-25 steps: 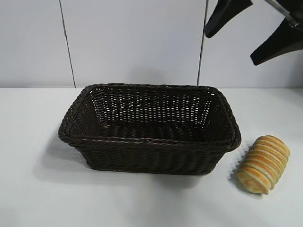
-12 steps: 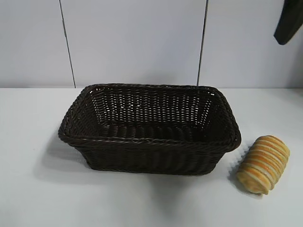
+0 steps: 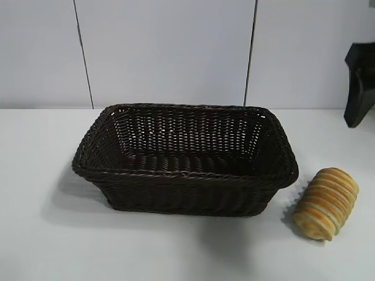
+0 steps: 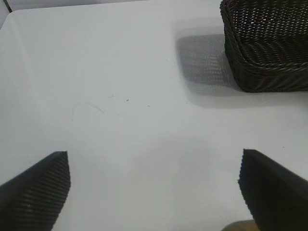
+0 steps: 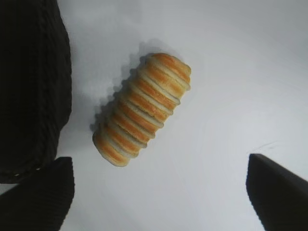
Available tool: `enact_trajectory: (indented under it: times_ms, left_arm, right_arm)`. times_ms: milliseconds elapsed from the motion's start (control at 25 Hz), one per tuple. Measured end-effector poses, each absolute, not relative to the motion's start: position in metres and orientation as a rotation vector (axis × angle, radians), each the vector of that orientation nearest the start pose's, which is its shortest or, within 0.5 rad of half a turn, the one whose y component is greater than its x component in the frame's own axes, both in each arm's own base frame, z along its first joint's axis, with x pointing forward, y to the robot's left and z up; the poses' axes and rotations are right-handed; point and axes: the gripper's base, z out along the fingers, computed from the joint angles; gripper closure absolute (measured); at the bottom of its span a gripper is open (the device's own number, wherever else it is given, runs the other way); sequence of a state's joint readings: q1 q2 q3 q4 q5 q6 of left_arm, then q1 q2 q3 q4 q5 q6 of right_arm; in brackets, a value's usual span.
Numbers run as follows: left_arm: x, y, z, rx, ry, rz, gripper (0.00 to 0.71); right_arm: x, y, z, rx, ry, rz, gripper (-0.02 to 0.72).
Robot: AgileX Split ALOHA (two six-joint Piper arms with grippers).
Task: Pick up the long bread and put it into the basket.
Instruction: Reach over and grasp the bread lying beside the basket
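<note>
My right gripper is set to go down next to the long bread beside the basket and close across the bread's middle (image 3: 330, 194) (image 5: 143, 108).
The long bread (image 3: 326, 203), golden-orange with pale ridged stripes, lies on the white table just right of the basket (image 3: 185, 174), a dark woven one with nothing inside. My right gripper (image 5: 159, 192) hovers above the table with its jaws wide open. The long bread (image 5: 142, 108) lies ahead of its fingertips, beside the basket wall (image 5: 29, 86), and nothing is between the fingers. One dark finger (image 3: 358, 88) of it shows at the right edge of the exterior view, above and behind the bread. My left gripper (image 4: 154, 192) is open over bare table, with a basket corner (image 4: 269, 48) farther off.
A pale panelled wall (image 3: 164, 52) rises behind the table (image 3: 47, 234). White tabletop lies in front of the basket and on both sides of it.
The right gripper has moved from the top of the exterior view out to the right and then down along the right edge. Bread and basket have not moved.
</note>
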State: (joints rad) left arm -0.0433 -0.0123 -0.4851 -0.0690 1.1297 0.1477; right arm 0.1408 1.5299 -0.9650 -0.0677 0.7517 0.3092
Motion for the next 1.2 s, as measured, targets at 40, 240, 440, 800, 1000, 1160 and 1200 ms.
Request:
enact_trajectory:
  times_ms: [40, 240, 440, 800, 1000, 1160, 1200]
  left_arm:
    - [-0.008, -0.005, 0.268, 0.208, 2.104, -0.021, 0.023]
    - [-0.008, -0.005, 0.268, 0.208, 2.104, -0.021, 0.023]
    - [-0.008, -0.005, 0.268, 0.208, 2.104, -0.021, 0.023]
    - [-0.008, -0.005, 0.268, 0.208, 2.104, -0.021, 0.023]
    - [-0.008, -0.005, 0.268, 0.208, 2.104, -0.021, 0.023]
    - [-0.008, -0.005, 0.268, 0.208, 2.104, -0.021, 0.023]
    - [-0.008, -0.005, 0.268, 0.208, 2.104, -0.021, 0.023]
  right_arm:
    - [0.292, 0.037, 0.218, 0.189, 2.801, 0.033, 0.008]
    - [0.305, 0.039, 0.183, 0.206, 2.863, 0.021, 0.008]
    - [0.315, 0.041, 0.157, 0.219, 2.884, 0.021, 0.008]
    - [0.323, 0.043, 0.133, 0.327, 2.896, 0.044, 0.399]
    - [0.322, 0.042, 0.136, 0.328, 2.897, 0.033, 0.598]
    - [0.320, 0.040, 0.157, 0.295, 2.877, 0.002, 0.598]
    - [0.322, 0.040, 0.167, 0.287, 2.859, -0.001, 0.598]
